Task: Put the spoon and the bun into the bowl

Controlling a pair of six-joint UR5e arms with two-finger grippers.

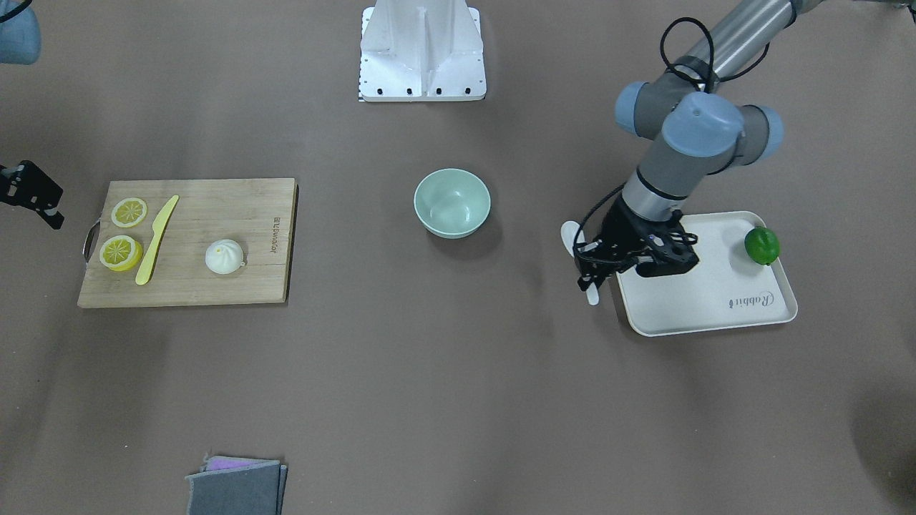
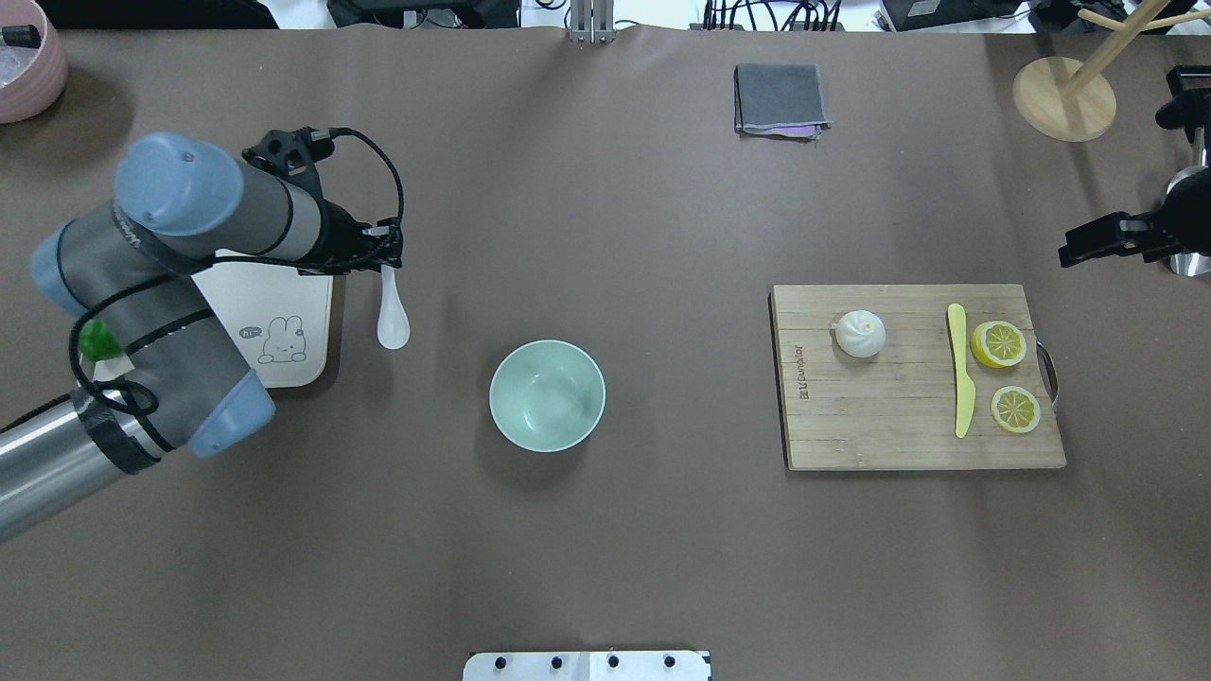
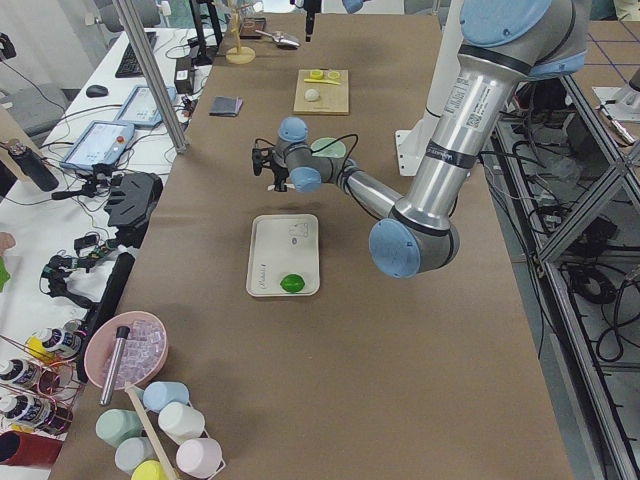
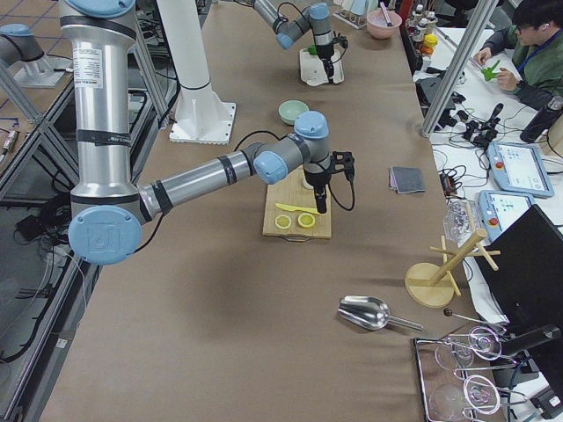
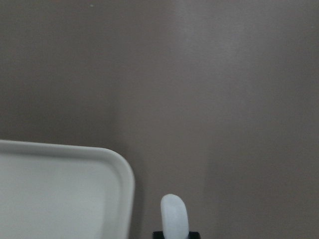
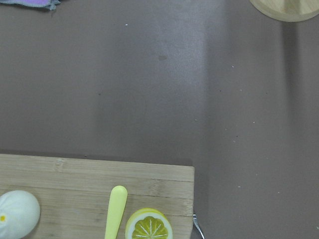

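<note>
Next, I move my right gripper to the white bun's top [image 1: 224, 254] [image 6: 18, 212], beside the yellow knife on the wooden cutting board, and close it there.
My left gripper [image 2: 386, 263] is shut on the handle of the white spoon [image 2: 393, 320], just off the corner of the cream tray [image 2: 284, 312]. The scoop [image 1: 571, 236] sticks out toward the bowl. The handle tip [image 5: 174, 216] shows between the fingers in the left wrist view. The empty mint-green bowl [image 2: 547, 395] stands at mid-table, apart from the spoon. The white bun [image 2: 860, 333] sits on the wooden cutting board [image 2: 880, 426]. My right gripper [image 2: 1069, 251] hovers beyond the board's far right corner, empty; no fingertips show in its wrist view, so its jaws stand apart.
A yellow knife [image 2: 959, 369] and two lemon slices [image 2: 999, 343] lie on the board beside the bun. A green lime [image 1: 761, 245] sits on the tray. A folded grey cloth [image 2: 779, 98], a wooden stand [image 2: 1064, 97] and a pink bowl [image 2: 24, 57] are along the far edge.
</note>
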